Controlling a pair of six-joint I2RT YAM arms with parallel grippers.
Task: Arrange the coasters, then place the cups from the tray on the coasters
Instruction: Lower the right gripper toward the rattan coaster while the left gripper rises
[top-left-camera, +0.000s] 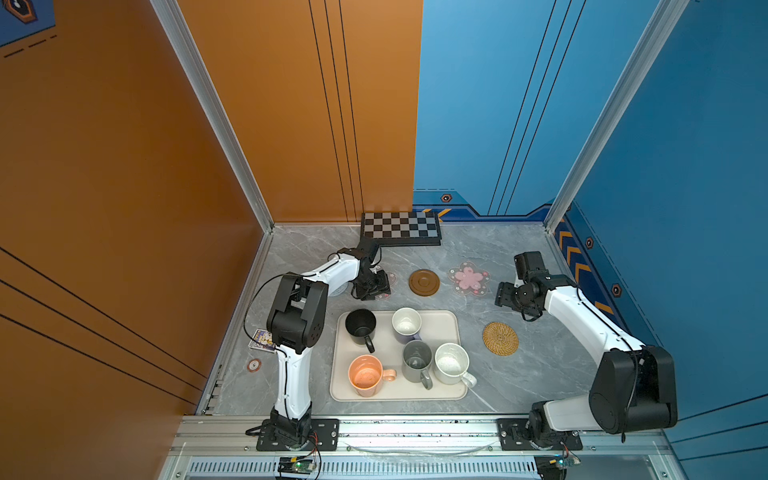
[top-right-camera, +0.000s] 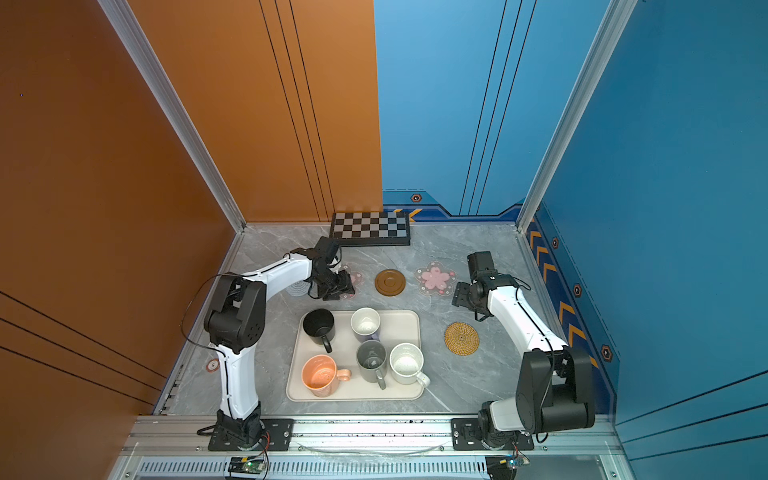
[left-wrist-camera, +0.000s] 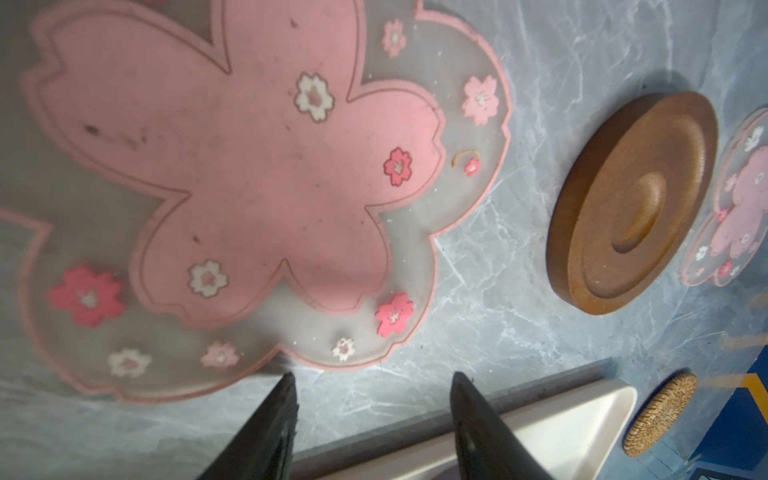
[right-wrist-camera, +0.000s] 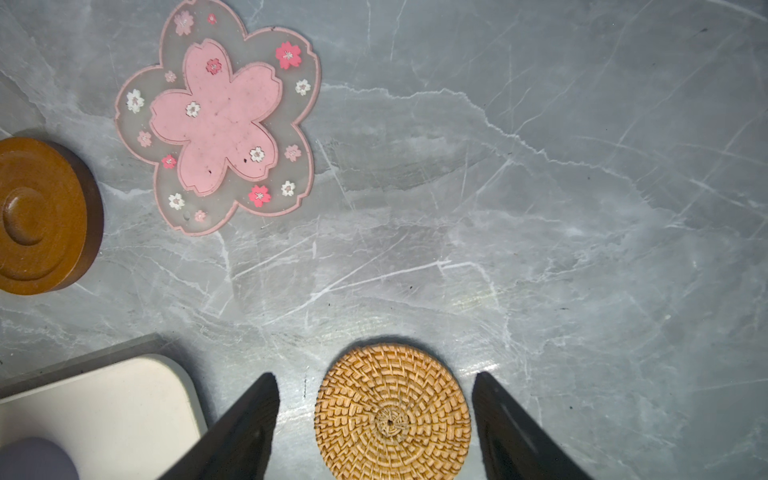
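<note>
My right gripper is to go down to the middle of the rattan coaster (top-left-camera: 500, 338) (right-wrist-camera: 391, 422) next to the cream tray and close its fingers there.
The cream tray (top-left-camera: 444, 320) holds the cups: black (top-left-camera: 360, 326), lavender (top-left-camera: 406, 325), grey (top-left-camera: 417, 359), white speckled (top-left-camera: 451, 363) and orange (top-left-camera: 365, 375). Behind it lie a brown wooden coaster (top-left-camera: 424, 282) and a pink flower coaster (top-left-camera: 469, 277). My left gripper (left-wrist-camera: 374, 376) is open and empty, low beside a second pink flower coaster (left-wrist-camera: 232, 166), near the tray's far rim. A pale blue-grey coaster (top-left-camera: 338, 289) shows partly under that arm. My right gripper (right-wrist-camera: 374, 374) hovers open, with the rattan coaster (right-wrist-camera: 392, 411) lying on the table below, seen between its fingers.
A black-and-white checkerboard (top-left-camera: 401, 228) leans at the back wall. A small card (top-left-camera: 262, 340) and a round token (top-left-camera: 254, 365) lie by the left edge. Walls close in the table on the left, back and right.
</note>
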